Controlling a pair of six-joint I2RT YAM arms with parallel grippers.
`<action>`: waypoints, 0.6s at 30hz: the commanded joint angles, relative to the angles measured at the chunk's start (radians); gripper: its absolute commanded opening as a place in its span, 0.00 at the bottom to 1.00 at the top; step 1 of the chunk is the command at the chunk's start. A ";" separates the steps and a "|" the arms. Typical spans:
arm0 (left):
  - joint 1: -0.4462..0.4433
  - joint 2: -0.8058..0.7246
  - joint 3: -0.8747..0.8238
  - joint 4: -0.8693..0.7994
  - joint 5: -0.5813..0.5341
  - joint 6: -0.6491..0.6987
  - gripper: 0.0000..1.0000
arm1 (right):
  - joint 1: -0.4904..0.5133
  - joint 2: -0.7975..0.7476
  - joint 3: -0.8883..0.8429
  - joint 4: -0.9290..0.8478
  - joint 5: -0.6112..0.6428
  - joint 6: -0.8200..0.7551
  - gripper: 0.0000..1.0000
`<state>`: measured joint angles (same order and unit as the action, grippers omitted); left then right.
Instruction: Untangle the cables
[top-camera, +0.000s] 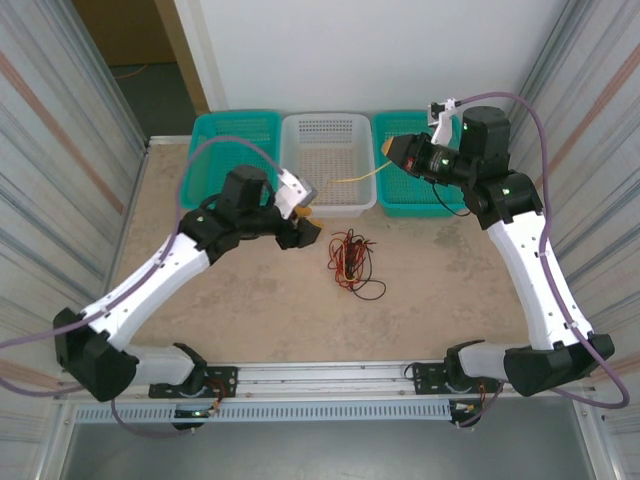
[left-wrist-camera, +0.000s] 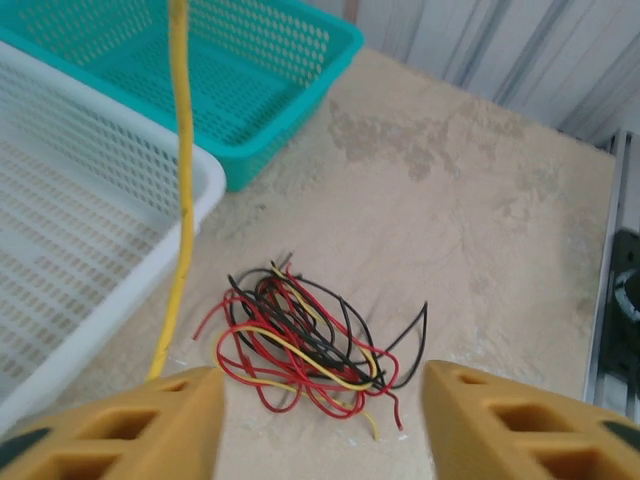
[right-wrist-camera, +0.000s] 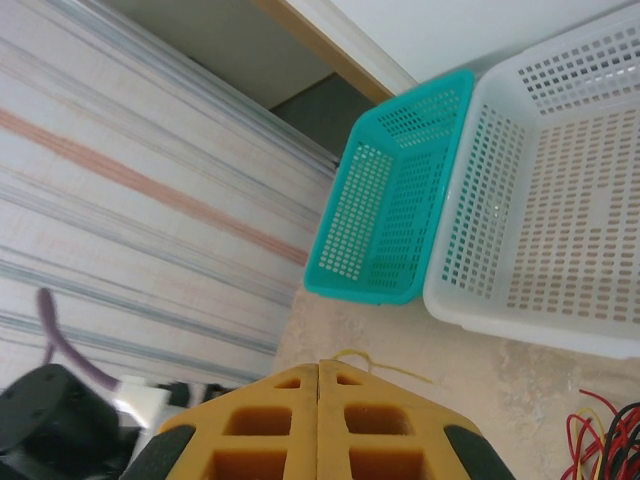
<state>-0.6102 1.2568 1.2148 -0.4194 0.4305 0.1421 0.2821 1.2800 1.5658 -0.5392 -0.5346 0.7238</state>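
Note:
The yellow cable runs outside the open fingers of my left gripper, so I will move that gripper over, close it around the cable's free part (left-wrist-camera: 185, 235) and take the cable from my right gripper.
A tangle of red, black and pale yellow cables (top-camera: 350, 262) lies on the table in front of the white basket (top-camera: 328, 205). In the left wrist view the tangle (left-wrist-camera: 300, 340) sits just beyond my left gripper (left-wrist-camera: 320, 420), which is open with nothing between its fingers. One yellow cable (top-camera: 345, 180) stretches across the white basket from my right gripper (top-camera: 390, 150) down toward my left gripper (top-camera: 306, 222). Its lower part runs out of sight beyond the left finger (left-wrist-camera: 120, 430). My right gripper (right-wrist-camera: 318, 365) is shut on this yellow cable (right-wrist-camera: 385, 365), which curls out at its tip.
Three perforated baskets stand along the far edge: teal (top-camera: 235, 130) at left, white in the middle, teal (top-camera: 410, 200) at right. Corrugated walls (top-camera: 60, 150) close in both sides. A metal rail (top-camera: 330, 375) runs along the near edge.

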 joint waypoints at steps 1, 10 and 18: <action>0.049 -0.116 0.007 0.043 0.054 0.003 0.65 | 0.003 -0.023 0.005 -0.021 -0.012 -0.019 0.00; 0.089 -0.097 0.013 0.065 0.226 0.032 0.71 | 0.016 -0.013 0.017 0.007 -0.067 -0.003 0.00; 0.086 0.018 0.041 0.108 0.295 -0.028 0.62 | 0.017 -0.016 0.020 0.039 -0.103 0.016 0.00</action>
<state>-0.5247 1.2667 1.2190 -0.3470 0.6865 0.1291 0.2935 1.2800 1.5661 -0.5407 -0.6010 0.7254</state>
